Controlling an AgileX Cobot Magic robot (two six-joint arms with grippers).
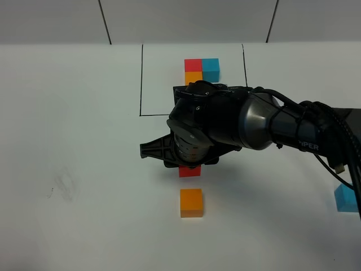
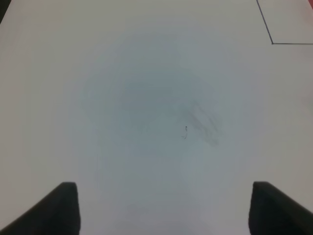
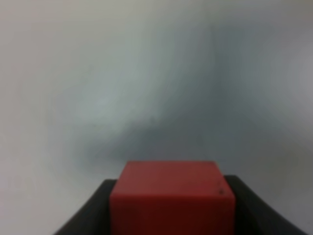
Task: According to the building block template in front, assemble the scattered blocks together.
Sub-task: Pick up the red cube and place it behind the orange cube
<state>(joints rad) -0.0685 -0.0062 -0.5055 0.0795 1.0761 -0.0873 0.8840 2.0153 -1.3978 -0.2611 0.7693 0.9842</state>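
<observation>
The robot's right gripper should release the red cube on the table (image 1: 189,178) against the back side of the loose orange cube.
The building block template (image 1: 201,70) is an L of red, blue and orange cubes inside a thin black rectangle at the back. My right gripper (image 1: 189,165) reaches across the middle and is shut on the loose red cube (image 1: 189,171). In the right wrist view the red cube (image 3: 172,196) sits between the two dark fingers (image 3: 93,213). I cannot tell whether it is lifted or resting on the table. The loose orange cube (image 1: 191,202) lies just in front of it. The loose blue cube (image 1: 345,199) lies at the far right edge. My left gripper (image 2: 161,210) is open and empty over bare table.
The white table (image 1: 73,158) carries a faint smudge (image 1: 63,186) on the left, also in the left wrist view (image 2: 195,122). The right arm's black body (image 1: 271,121) hides part of the frame line. A frame corner (image 2: 272,43) shows in the left wrist view.
</observation>
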